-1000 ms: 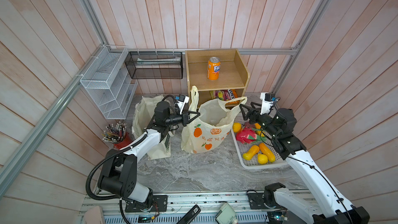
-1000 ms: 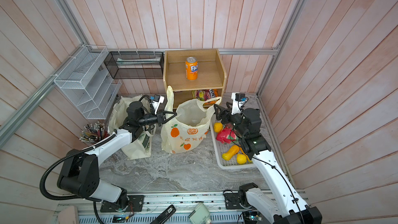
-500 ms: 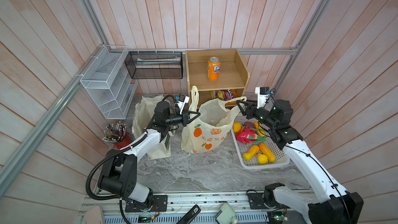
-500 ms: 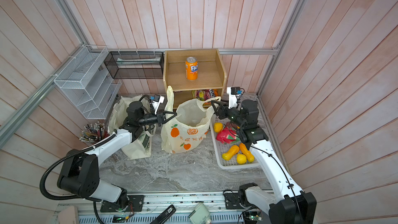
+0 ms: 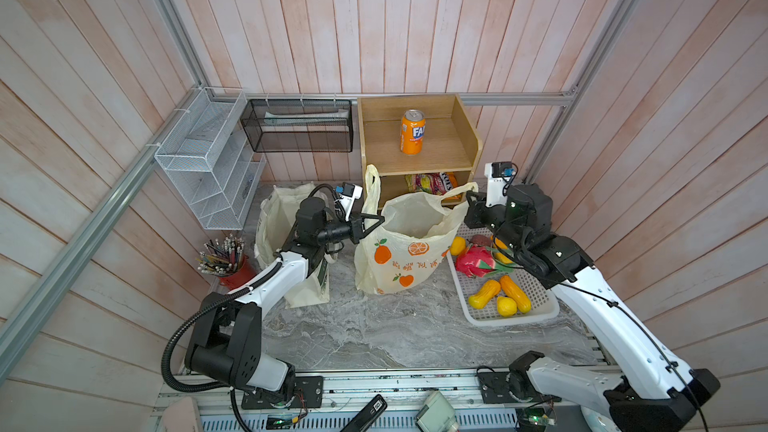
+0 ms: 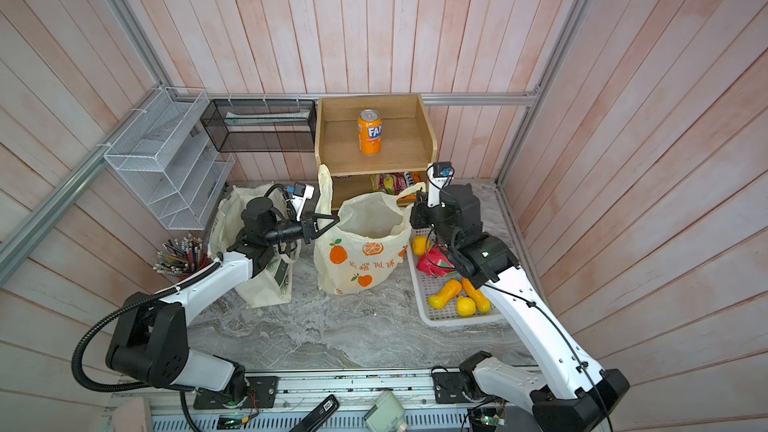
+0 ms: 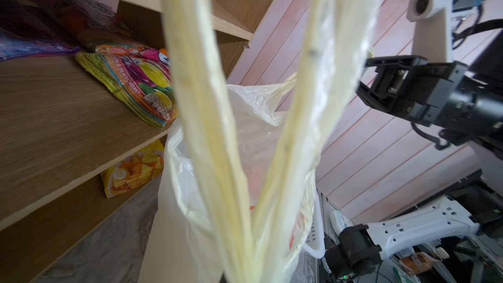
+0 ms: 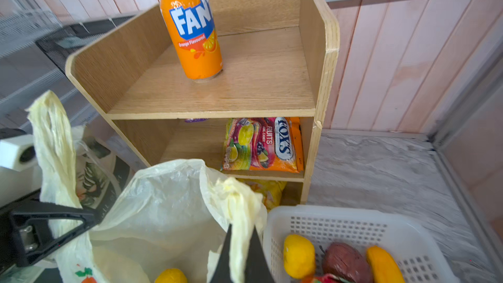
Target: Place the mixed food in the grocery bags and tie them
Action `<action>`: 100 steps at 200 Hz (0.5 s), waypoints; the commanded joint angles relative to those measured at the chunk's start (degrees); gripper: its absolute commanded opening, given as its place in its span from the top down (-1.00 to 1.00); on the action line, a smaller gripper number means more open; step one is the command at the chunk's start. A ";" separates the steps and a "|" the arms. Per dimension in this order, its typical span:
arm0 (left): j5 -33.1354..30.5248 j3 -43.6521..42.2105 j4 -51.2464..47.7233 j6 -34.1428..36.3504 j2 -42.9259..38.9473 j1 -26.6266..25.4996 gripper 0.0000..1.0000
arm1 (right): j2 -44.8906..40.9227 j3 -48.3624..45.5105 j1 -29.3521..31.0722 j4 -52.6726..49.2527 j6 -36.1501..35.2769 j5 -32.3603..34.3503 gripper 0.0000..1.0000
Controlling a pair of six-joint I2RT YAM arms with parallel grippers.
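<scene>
The robot's right gripper pinches the grocery bag's handle near its tip, so next the right gripper opens and takes this handle lower (image 5: pixel 452 195), to leave a loop above its fingers.
The pale-yellow plastic grocery bag (image 5: pixel 409 253) (image 6: pixel 361 251) with orange fruit prints stands open mid-table. My left gripper (image 5: pixel 377 220) (image 6: pixel 334 223) is shut on its left handle (image 7: pixel 201 132), which stands upright. My right gripper (image 5: pixel 469 201) (image 8: pixel 240 254) is shut on the right handle (image 8: pixel 239 202), the strip pinched between the black fingers. A yellow toy fruit (image 8: pixel 170 276) lies inside the bag. More yellow and orange toy fruits (image 5: pixel 500 295) lie in the white basket (image 5: pixel 540 317). The cream cloth tote (image 5: pixel 280 218) stands behind my left arm.
A wooden shelf (image 5: pixel 465 147) at the back holds an orange Fanta can (image 5: pixel 412 131) on top and a multicoloured candy packet (image 5: pixel 432 182) below. Wire racks (image 5: pixel 208 160) hang on the left wall. A red cup of pencils (image 5: pixel 226 259) stands at the left. A red dragon fruit (image 5: pixel 473 261) lies in the basket.
My right gripper has moved a little at the bag's right handle and closed on it. The left gripper and its handle have moved slightly to the left.
</scene>
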 commanded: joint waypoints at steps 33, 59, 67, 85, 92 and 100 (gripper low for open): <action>-16.00 -5.16 -0.43 0.03 -8.38 -0.24 1.00 | 7.01 7.89 15.60 -18.25 7.85 30.59 1.00; -8.56 -2.99 -2.07 2.63 -7.17 -0.28 1.00 | 9.74 12.10 21.35 -20.41 11.68 31.19 1.00; -5.42 -2.30 -1.81 2.64 -6.08 -0.30 1.00 | 10.44 13.20 23.02 -20.35 12.49 31.17 1.00; -1.15 -2.49 1.54 1.08 -4.02 -0.97 1.00 | 12.50 16.10 25.36 -20.42 13.33 30.48 1.00; -0.45 -2.30 2.16 0.84 -3.35 -1.38 1.00 | 13.25 17.40 25.89 -20.49 13.46 30.18 1.00; 1.17 -2.00 2.86 0.75 -2.39 -2.04 1.00 | 13.97 18.64 26.50 -20.50 13.44 30.12 1.00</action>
